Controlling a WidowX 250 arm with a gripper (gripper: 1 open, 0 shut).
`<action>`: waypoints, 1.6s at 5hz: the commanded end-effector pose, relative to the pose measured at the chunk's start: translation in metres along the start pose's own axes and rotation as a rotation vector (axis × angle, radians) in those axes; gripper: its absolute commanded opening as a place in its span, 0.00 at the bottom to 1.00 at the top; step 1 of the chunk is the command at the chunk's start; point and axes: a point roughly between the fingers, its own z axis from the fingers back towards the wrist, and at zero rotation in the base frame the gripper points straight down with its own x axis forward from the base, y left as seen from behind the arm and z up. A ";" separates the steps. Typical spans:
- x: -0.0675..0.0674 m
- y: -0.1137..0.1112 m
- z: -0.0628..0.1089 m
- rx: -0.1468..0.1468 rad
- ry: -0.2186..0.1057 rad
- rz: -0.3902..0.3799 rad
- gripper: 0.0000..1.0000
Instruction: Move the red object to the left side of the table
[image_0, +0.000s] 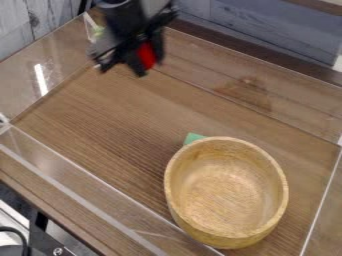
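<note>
My gripper will release the red object on the bare wood (92, 99) near the clear acrylic side, well away from the bowl.
The red object (143, 57) hangs above the far left part of the wooden table (120, 120), pinched between the black fingers of my gripper (134, 58). The gripper points steeply down and is shut on the red object, which shows only as a small red patch between the fingers. A green part on the gripper's left side shows at the edge of the hand; the image there is blurred.
A large wooden bowl (226, 191) sits at the near right, with a small green piece (195, 139) peeking out behind its rim. Clear acrylic walls (54, 170) ring the table, and a clear stand (91, 30) rises at the far left corner.
</note>
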 end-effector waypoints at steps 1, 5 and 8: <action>0.012 0.026 -0.005 -0.022 -0.077 -0.006 0.00; 0.049 0.050 -0.084 0.122 -0.181 -0.022 0.00; 0.068 0.046 -0.103 0.236 -0.144 -0.123 1.00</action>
